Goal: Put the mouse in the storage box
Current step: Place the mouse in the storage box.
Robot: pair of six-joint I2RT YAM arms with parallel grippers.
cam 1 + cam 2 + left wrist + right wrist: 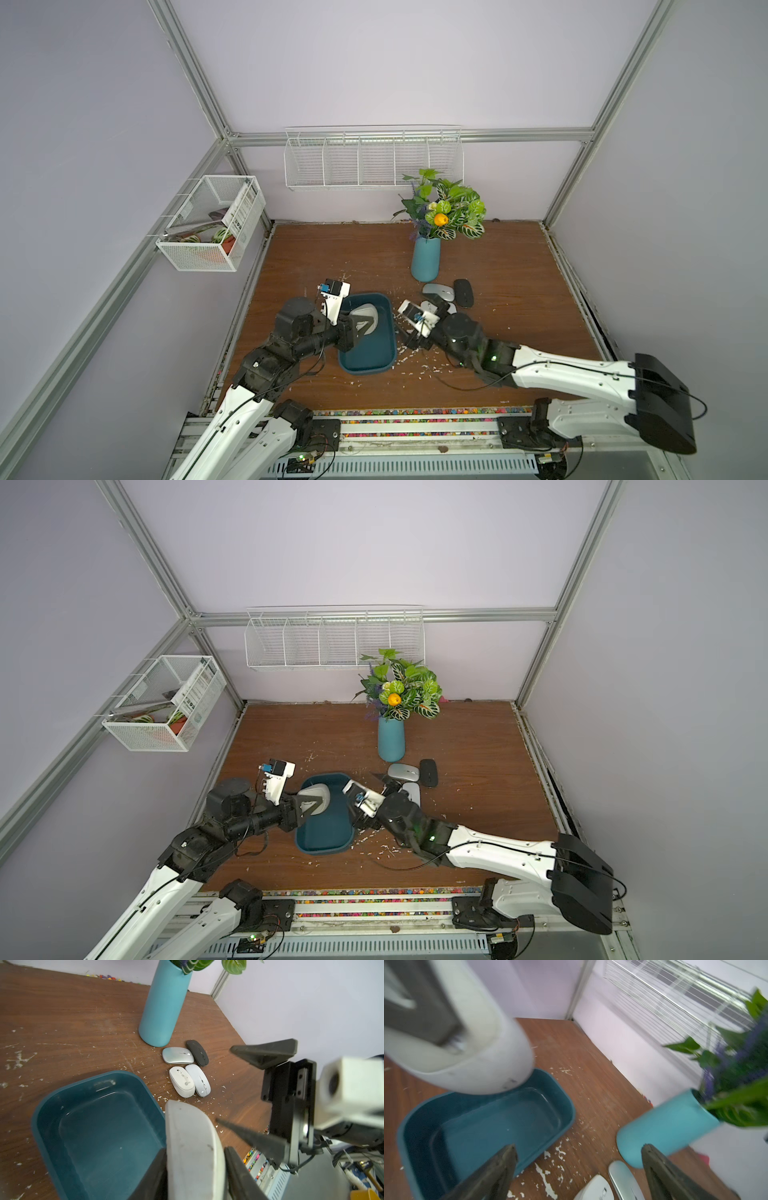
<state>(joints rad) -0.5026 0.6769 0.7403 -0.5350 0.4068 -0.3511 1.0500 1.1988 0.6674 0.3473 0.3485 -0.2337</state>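
Note:
Next, my left gripper lets go of the white mouse on the bare bottom of the storage box at its far end [369,314] [102,1122].
My left gripper [195,1167] is shut on a white mouse [191,1147], held on its edge above the far end of the storage box [370,353], a shallow dark teal tray whose floor [104,1126] is bare. In both top views the held mouse [322,796] hangs over the box. My right gripper [578,1147] stands open with nothing between its fingers, just right of the box, above the table beside the other mice. The held mouse [477,1059] shows blurred and close in the right wrist view.
Several mice lie right of the box: a silver one [177,1055], a black one [197,1052] and two white ones [181,1081]. A light-blue vase [426,259] with plants stands behind them. White wire baskets [374,160] hang on the walls. Pale flecks litter the wooden table [519,266].

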